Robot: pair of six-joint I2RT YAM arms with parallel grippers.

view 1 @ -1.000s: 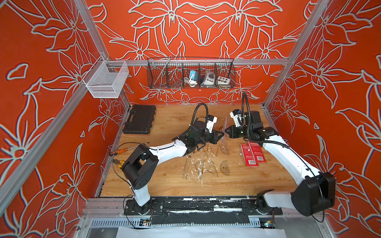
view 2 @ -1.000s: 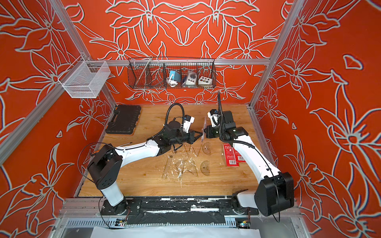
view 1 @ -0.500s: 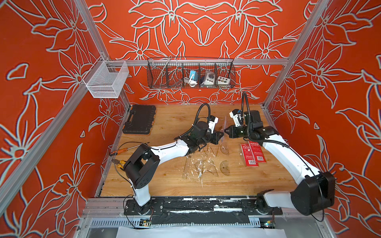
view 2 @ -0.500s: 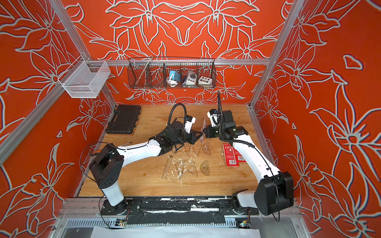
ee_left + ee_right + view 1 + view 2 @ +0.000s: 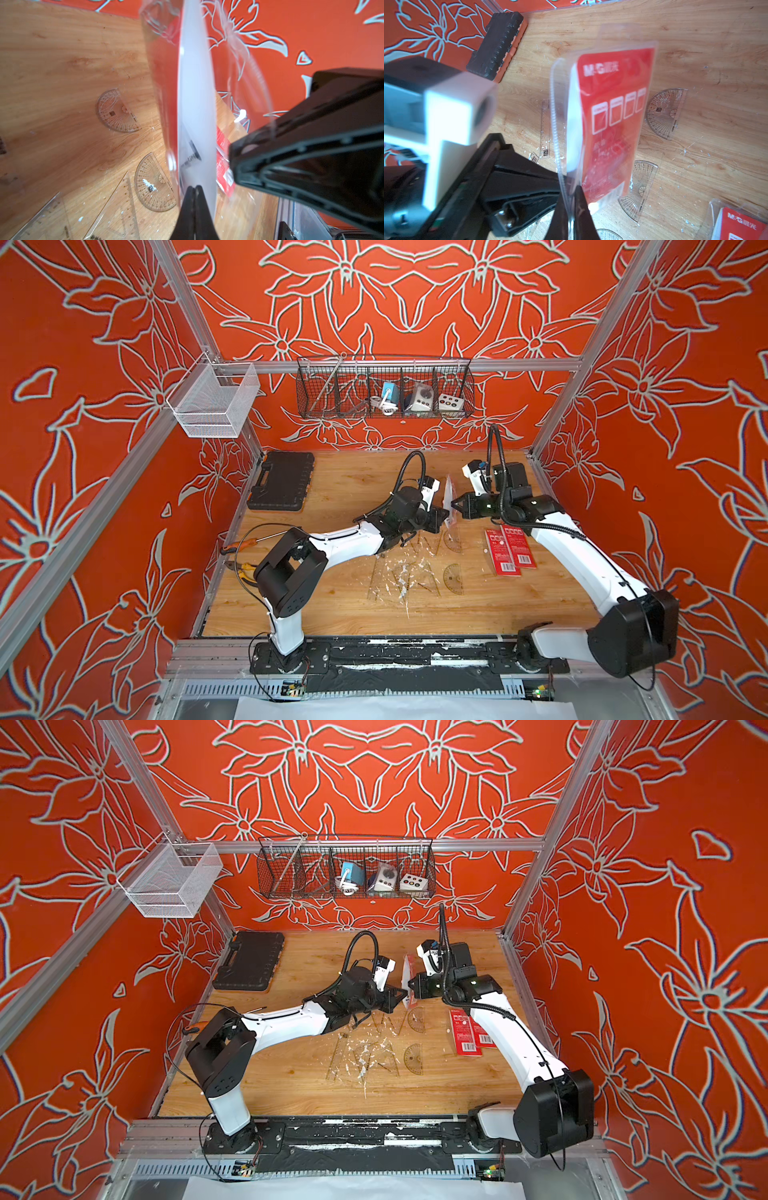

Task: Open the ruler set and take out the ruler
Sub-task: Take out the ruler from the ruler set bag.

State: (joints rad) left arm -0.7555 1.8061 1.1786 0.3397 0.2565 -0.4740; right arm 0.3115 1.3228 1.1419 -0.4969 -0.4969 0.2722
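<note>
My left gripper sits closed at the opening of the pouch, short of the ruler, so it should open, reach inside and pinch the ruler's edge (image 5: 194,150) to pull it out.
The ruler set (image 5: 449,497) (image 5: 408,979) is a clear plastic pouch with a red card inside, held upright above the table between both arms. My left gripper (image 5: 194,188) (image 5: 444,517) (image 5: 402,997) is shut but empty at the pouch's open mouth, beside the card's white back (image 5: 195,99). Facing it from the other side, my right gripper (image 5: 569,190) (image 5: 456,506) (image 5: 412,986) is shut on the clear ribbed flap (image 5: 555,124) next to the red front (image 5: 612,124). The ruler inside shows against the card's white back.
Loose clear protractors (image 5: 453,578) (image 5: 116,112) and set squares (image 5: 415,580) lie under the arms amid white scraps. Two more red packs (image 5: 509,549) lie to the right. A black case (image 5: 282,481) sits at the back left, and hand tools (image 5: 245,541) lie at the left edge.
My left gripper has edged lower, with the pouch still between it and the right gripper. The right arm has hardly moved.
</note>
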